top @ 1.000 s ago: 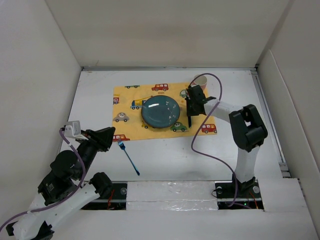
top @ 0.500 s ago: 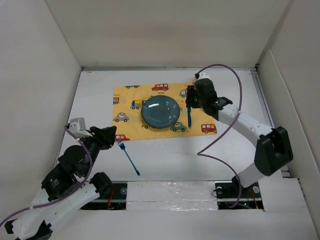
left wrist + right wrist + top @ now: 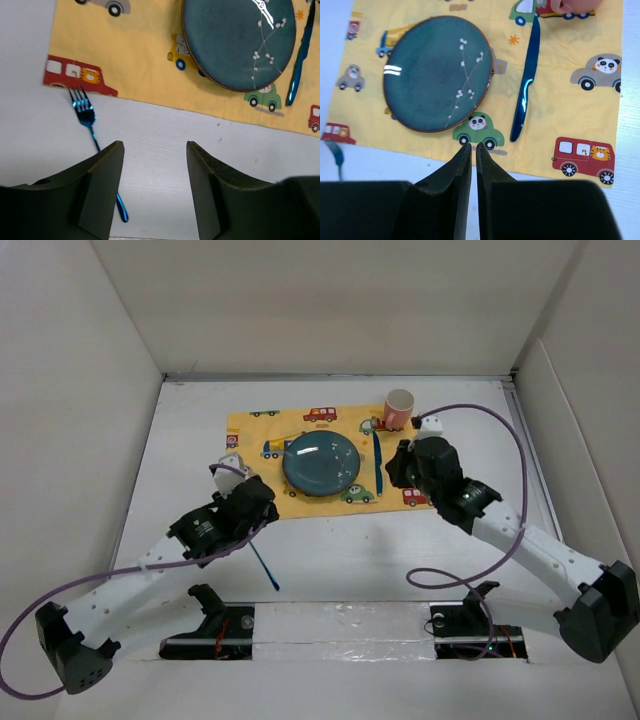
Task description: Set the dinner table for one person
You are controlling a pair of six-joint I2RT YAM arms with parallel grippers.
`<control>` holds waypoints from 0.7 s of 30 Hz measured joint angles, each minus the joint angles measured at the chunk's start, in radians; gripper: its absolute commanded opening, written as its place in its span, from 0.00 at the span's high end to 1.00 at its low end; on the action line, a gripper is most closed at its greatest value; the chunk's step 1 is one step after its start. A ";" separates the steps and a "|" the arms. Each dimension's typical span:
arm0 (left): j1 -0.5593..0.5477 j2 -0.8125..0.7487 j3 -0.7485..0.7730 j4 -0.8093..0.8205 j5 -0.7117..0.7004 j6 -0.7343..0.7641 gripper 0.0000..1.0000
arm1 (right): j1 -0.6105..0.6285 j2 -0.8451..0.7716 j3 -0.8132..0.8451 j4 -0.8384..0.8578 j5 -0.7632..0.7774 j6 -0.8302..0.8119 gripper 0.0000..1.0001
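Next, my left gripper goes to the middle of the handle (image 3: pixel 260 558) on the blue fork and closes there, ready to lift it.
The white dinner table (image 3: pixel 330 550) carries a yellow car-printed cloth (image 3: pixel 255 452). On the cloth are a teal plate (image 3: pixel 322 464), a blue knife (image 3: pixel 377 465) just right of it, and a pink cup (image 3: pixel 399 408) at the far right corner. A blue fork (image 3: pixel 85 112) lies on the bare table by the cloth's near left corner; in the top view my left arm covers its tines and only its handle (image 3: pixel 266 568) shows. My left gripper (image 3: pixel 155 145) is open and empty, hovering above the fork. My right gripper (image 3: pixel 473 146) is shut and empty, above the cloth's near edge, near the knife (image 3: pixel 526 82) and plate (image 3: pixel 437 72).
White walls enclose the table on the left, back and right. Purple cables loop from both arms over the near table. The arm bases sit on either side of a taped strip (image 3: pixel 340 620) at the front edge.
My right gripper has drawn back from the knife, which now lies on the cloth right of the plate. My left arm has swung out over the table to the fork.
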 measured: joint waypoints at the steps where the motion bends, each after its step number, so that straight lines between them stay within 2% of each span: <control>1: 0.011 0.016 -0.013 0.014 0.029 -0.018 0.55 | 0.000 -0.032 -0.013 0.010 -0.006 0.008 0.83; 3: 0.042 0.019 -0.061 0.043 0.086 -0.050 0.64 | 0.000 -0.102 -0.044 0.045 -0.021 0.025 0.81; 7: 0.095 0.036 -0.162 0.074 0.164 -0.114 0.72 | 0.000 -0.219 -0.109 0.106 -0.049 0.057 0.79; 8: 0.099 0.046 -0.182 0.077 0.177 -0.132 0.72 | 0.000 -0.244 -0.130 0.125 -0.053 0.063 0.79; 10: 0.101 0.068 -0.213 0.080 0.204 -0.166 0.66 | 0.000 -0.284 -0.175 0.163 -0.063 0.076 0.78; 11: 0.101 0.072 -0.221 0.082 0.212 -0.174 0.56 | 0.000 -0.294 -0.189 0.171 -0.065 0.080 0.78; 17: 0.101 0.114 -0.294 0.100 0.257 -0.249 0.54 | -0.008 -0.291 -0.213 0.194 -0.118 0.098 0.76; 21: 0.101 0.172 -0.298 0.101 0.251 -0.282 0.62 | -0.008 -0.284 -0.213 0.213 -0.163 0.105 0.75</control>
